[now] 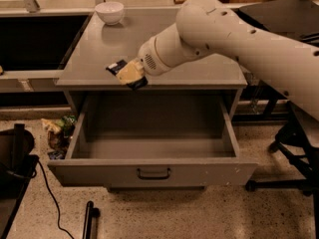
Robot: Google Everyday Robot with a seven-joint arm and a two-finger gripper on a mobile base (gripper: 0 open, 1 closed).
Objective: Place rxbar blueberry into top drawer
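Observation:
The robot's gripper will release the rxbar blueberry near the middle of the drawer's bare bottom (140,137), behind the drawer's dark pull handle.
My gripper (127,75) hangs over the front edge of the grey cabinet top (99,59), left of centre, just above the back of the open top drawer (154,171). Its tan fingers are shut on the rxbar blueberry (116,66), a small dark bar whose end sticks out to the left of the fingers. The drawer is pulled fully out and its inside is bare. A small dark pull handle (153,174) sits on the drawer's front panel.
A white bowl (109,12) stands at the back left of the cabinet top. My white arm (239,34) crosses in from the right. A pile of packets (59,131) lies on the floor at the left. A dark chair base (294,158) stands at the right.

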